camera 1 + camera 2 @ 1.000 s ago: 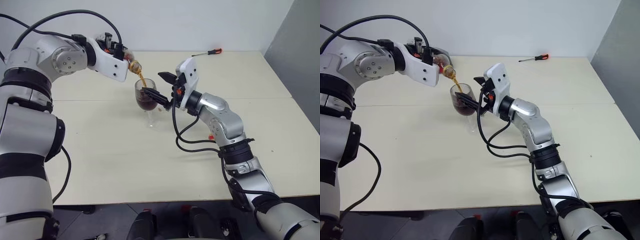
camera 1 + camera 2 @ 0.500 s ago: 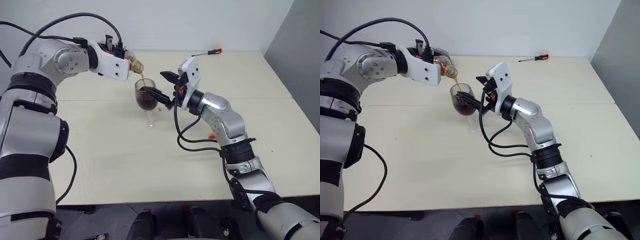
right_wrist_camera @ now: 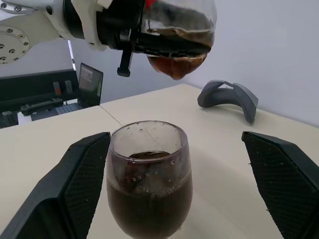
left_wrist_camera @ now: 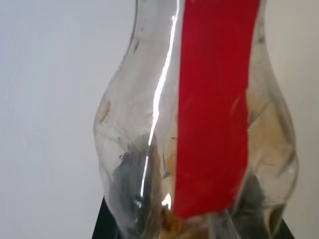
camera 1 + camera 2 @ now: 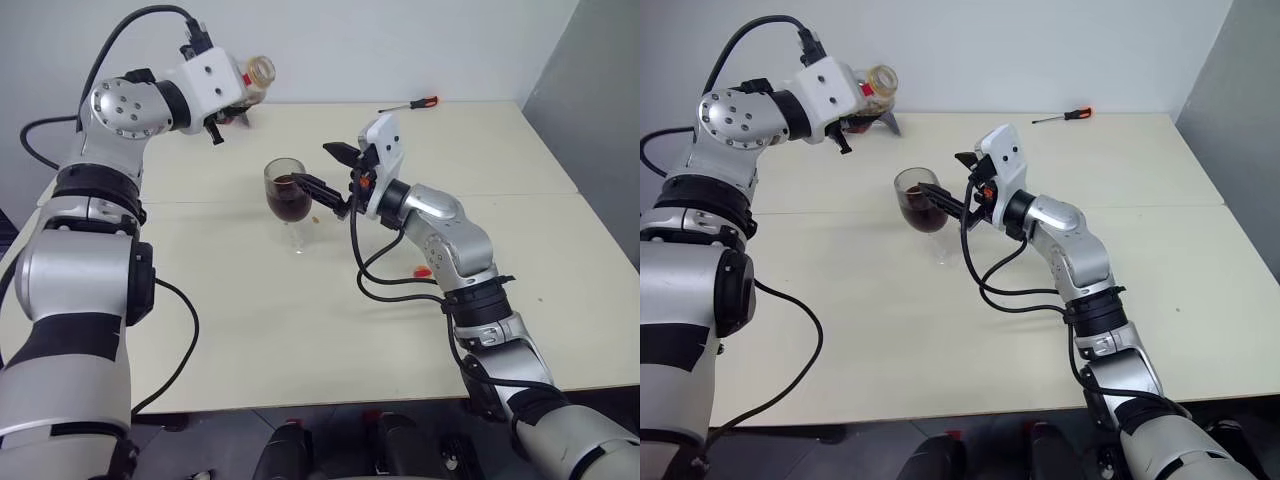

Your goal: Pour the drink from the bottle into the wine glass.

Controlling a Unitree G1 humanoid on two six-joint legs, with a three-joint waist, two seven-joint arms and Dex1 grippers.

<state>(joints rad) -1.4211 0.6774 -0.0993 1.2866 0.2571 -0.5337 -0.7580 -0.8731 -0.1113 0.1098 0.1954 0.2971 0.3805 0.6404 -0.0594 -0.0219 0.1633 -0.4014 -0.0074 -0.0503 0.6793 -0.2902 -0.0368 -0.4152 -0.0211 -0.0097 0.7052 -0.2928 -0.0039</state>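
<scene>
I should use my left gripper to set the bottle, now held high behind the glass, down on the cream table (image 5: 207, 239) beside the wine glass, at a spot nearer than the seam.
The wine glass (image 5: 287, 194) stands on the cream table (image 5: 250, 320), its bowl more than half full of the dark drink (image 3: 149, 196). My right gripper (image 5: 318, 168) is open, and the glass's bowl sits between its two black fingers (image 3: 75, 186), close to one of them. My left gripper (image 5: 242, 92) is shut on the bottle (image 5: 260, 70) and holds it high behind and left of the glass. The bottle's mouth points away from the glass. A red strip (image 4: 214, 99) runs along the bottle. A little drink remains in the bottle (image 3: 177, 37).
A red-handled screwdriver (image 5: 410, 103) lies at the far edge of the table. A grey curved piece (image 3: 229, 97) rests on the table behind the bottle. A seam crosses the table just beyond the glass.
The left wrist has rolled, swinging the bottle's mouth up and away from the glass rim. The pouring stream has stopped. The right gripper has stayed open around the glass.
</scene>
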